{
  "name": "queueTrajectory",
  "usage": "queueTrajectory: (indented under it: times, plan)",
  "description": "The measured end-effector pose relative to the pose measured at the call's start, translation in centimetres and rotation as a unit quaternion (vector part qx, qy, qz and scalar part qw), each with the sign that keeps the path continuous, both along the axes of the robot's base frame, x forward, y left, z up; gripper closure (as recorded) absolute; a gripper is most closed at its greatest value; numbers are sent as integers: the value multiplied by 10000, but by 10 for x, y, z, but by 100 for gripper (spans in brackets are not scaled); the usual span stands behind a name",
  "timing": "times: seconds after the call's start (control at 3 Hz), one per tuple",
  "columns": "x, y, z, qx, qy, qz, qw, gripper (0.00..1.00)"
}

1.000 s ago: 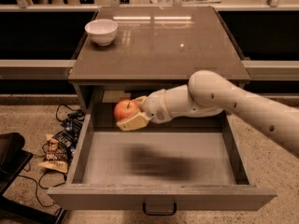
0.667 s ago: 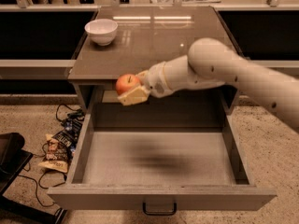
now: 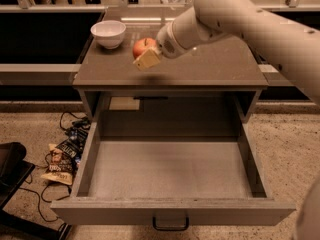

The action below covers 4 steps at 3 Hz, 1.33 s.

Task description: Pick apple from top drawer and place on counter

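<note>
Next, my gripper lets go of the apple on the middle of the counter [image 3: 177,64], toward the front edge above the open drawer.
My gripper [image 3: 145,53] is shut on the red-orange apple [image 3: 142,47] and holds it just above the left-middle of the glossy brown-grey counter [image 3: 215,66]. One pale fingertip [image 3: 147,60] shows under the apple; the other is hidden behind it. A shadow lies on the counter below the apple. The white arm reaches in from the upper right. The top drawer [image 3: 170,171] is pulled wide open below the counter, its grey floor bare, with a dark handle [image 3: 170,224] on its front.
A white bowl [image 3: 108,33] stands on the counter's back left, close to the apple. Cables and snack packets [image 3: 62,156] lie on the speckled floor to the left of the drawer. A dark object [image 3: 12,164] sits at the far left.
The gripper has lifted the apple out of the drawer, up past the counter's front edge, and now holds it over the countertop. The drawer stays open.
</note>
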State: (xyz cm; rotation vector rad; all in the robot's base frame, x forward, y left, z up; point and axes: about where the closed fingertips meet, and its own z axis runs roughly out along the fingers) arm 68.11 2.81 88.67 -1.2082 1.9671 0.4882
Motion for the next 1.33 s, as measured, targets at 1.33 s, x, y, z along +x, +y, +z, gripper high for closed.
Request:
queueTrajectory:
  times: [1.33]
  plan:
    - [47, -104, -64, -42, 729, -1819, 9806, 74]
